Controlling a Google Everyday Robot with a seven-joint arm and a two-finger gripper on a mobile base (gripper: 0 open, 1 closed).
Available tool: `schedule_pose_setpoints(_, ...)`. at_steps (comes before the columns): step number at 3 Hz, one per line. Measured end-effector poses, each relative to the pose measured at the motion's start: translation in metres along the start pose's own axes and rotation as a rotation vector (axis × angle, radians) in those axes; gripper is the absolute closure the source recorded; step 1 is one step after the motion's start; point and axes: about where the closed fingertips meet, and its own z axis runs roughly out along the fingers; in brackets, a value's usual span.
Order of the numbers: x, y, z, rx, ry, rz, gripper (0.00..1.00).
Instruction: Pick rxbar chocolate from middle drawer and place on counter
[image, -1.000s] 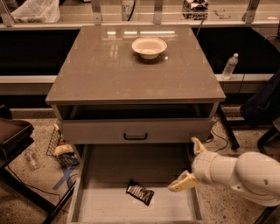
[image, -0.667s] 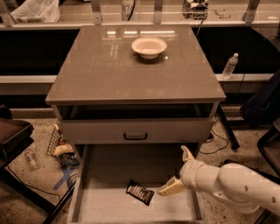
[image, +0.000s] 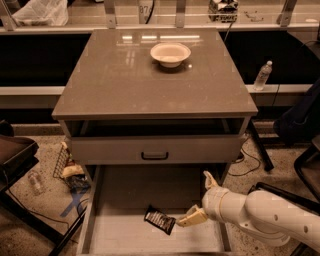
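Note:
The middle of the rxbar chocolate (image: 160, 220) is next for my gripper to go to and close on, leaving the bar's far end sticking out.
The rxbar chocolate (image: 160, 219), a black wrapper with white lettering, lies flat on the base of the pulled-out middle drawer (image: 125, 200), near its front centre. My gripper (image: 200, 199) is inside the drawer at the right, just right of the bar. It is open: one pale finger (image: 209, 179) points up and back, the other (image: 191, 218) reaches left with its tip at the bar's right end. The counter (image: 130, 75) is the glossy grey-brown slab on top of the cabinet.
A white bowl (image: 170, 53) stands on the counter near its back. A shut drawer front with a black handle (image: 154, 156) sits above the open drawer. Clutter (image: 70, 172) lies on the floor at left. A plastic bottle (image: 262, 75) stands on the right ledge.
My gripper has moved left and down inside the drawer, from its right side to the bar's right end. The bar has not moved.

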Motion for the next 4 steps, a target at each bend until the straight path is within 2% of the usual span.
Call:
schedule_pose_setpoints(1,0.012,0.017,0.026,-0.047,0.0,0.015,0.0)
schedule_pose_setpoints(2,0.051,0.057,0.089,-0.148,0.035,0.041,0.0)
schedule_pose_setpoints(3,0.071,0.078,0.121,-0.197,0.057,0.052,0.0)
schedule_pose_setpoints(4,0.073,0.083,0.128,-0.208,0.058,0.055,0.0)
